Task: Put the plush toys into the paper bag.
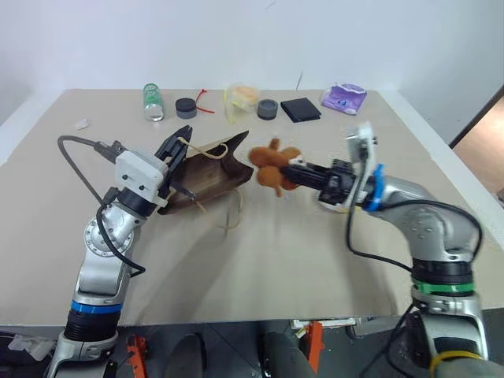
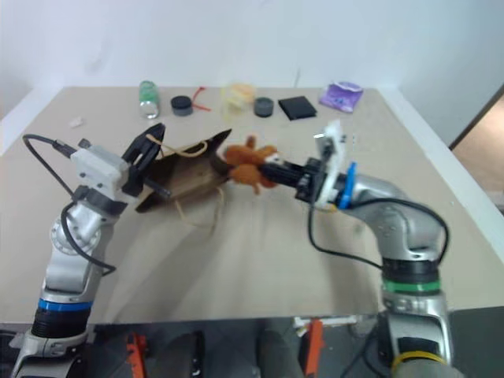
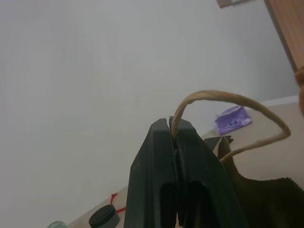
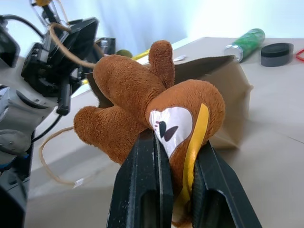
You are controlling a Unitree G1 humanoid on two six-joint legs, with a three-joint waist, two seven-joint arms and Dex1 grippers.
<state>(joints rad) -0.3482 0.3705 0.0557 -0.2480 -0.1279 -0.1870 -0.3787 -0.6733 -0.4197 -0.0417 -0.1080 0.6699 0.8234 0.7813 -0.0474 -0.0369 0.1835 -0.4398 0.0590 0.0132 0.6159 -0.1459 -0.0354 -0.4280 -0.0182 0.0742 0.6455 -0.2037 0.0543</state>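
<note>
Next, I release the brown plush toy from my right gripper just inside the paper bag's opening (image 1: 210, 176) (image 4: 178, 92), below the cord handle.
The brown paper bag (image 1: 206, 177) lies tilted on the table, its open mouth facing right. My left gripper (image 1: 179, 143) is shut on the bag's twisted cord handle (image 3: 232, 99) and holds that side up. In the left wrist view the cord runs out from between the left gripper's closed fingertips (image 3: 161, 130). My right gripper (image 1: 288, 175) is shut on a brown monkey-like plush toy (image 1: 272, 165) with a pale face (image 4: 172, 124). It holds the toy above the table, just right of the bag's mouth. In the right wrist view the toy (image 4: 137, 95) sits between the black fingers (image 4: 142, 185).
Along the table's far edge stand a green bottle (image 1: 153, 101), two black round lids (image 1: 186, 106) (image 1: 267, 109), a red tie (image 1: 206, 102), a yellowish clear plastic bag (image 1: 240, 100), a black wallet (image 1: 300, 109) and a purple pouch (image 1: 343, 98). A loose cord (image 1: 233, 211) trails from the bag.
</note>
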